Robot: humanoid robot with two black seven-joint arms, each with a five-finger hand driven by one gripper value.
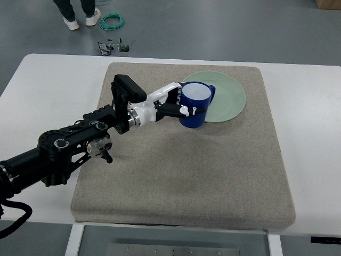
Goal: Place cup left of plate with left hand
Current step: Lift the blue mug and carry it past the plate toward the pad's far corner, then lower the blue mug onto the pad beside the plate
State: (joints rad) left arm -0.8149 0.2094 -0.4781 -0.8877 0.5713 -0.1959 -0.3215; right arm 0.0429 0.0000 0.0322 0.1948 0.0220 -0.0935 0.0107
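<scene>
Next, my left gripper releases the blue cup on the beige mat's far corner area point(129, 106), well away from the plate.
A blue cup point(195, 104) with a white inside stands upright at the left edge of the pale green plate point(226, 101), overlapping its rim in this view. My left hand point(178, 102) reaches in from the lower left and has its white and black fingers point(187, 111) wrapped around the cup's left side. The cup's handle points to the upper right, over the plate. Whether the cup rests on the mat or hangs just above it cannot be told.
The plate sits on a beige mat point(176, 176) covering part of a white table point(48, 80). On the floor beyond are a green cable coil point(112, 21), small dark parts point(114, 48) and a person's feet point(80, 18).
</scene>
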